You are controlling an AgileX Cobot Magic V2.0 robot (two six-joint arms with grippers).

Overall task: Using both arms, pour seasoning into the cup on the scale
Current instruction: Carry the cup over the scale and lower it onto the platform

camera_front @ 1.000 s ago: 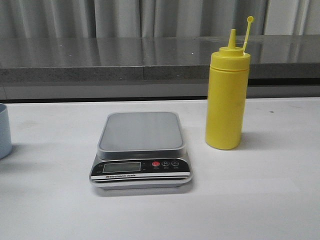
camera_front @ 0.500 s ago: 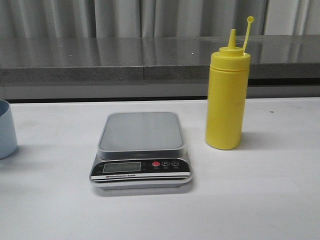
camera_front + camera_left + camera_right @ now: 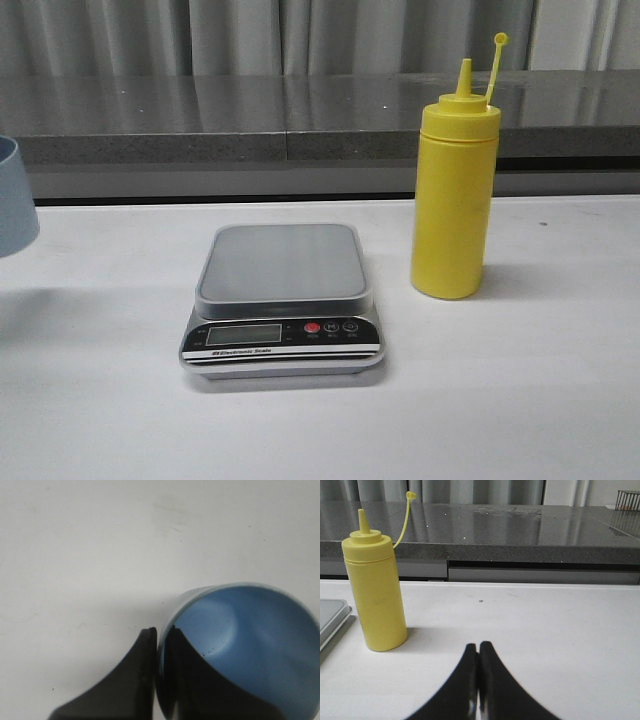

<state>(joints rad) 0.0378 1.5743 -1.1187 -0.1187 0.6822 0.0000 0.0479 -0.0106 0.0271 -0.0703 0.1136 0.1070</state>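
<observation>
My left gripper will set the light blue cup, which hangs above the table now, down on the middle of the silver-grey scale's empty platform (image 3: 277, 258).
The light blue cup (image 3: 14, 200) hangs above the table at the far left edge of the front view. In the left wrist view my left gripper (image 3: 161, 632) is shut on the cup's (image 3: 250, 645) wall, one finger outside and one inside the rim. The silver-grey scale (image 3: 283, 297) lies mid-table with nothing on its platform. The yellow seasoning bottle (image 3: 455, 185) stands upright to the right of the scale, its cap strap sticking up. My right gripper (image 3: 479, 647) is shut and holds nothing, low over the table to the right of the bottle (image 3: 376, 587).
A dark grey counter ledge (image 3: 300, 115) runs along the back of the white table (image 3: 500, 400), with curtains behind it. The scale's corner (image 3: 332, 615) shows at the edge of the right wrist view.
The cup has risen off the table and shifted slightly right at the left edge of the front view. Scale and bottle have not moved.
</observation>
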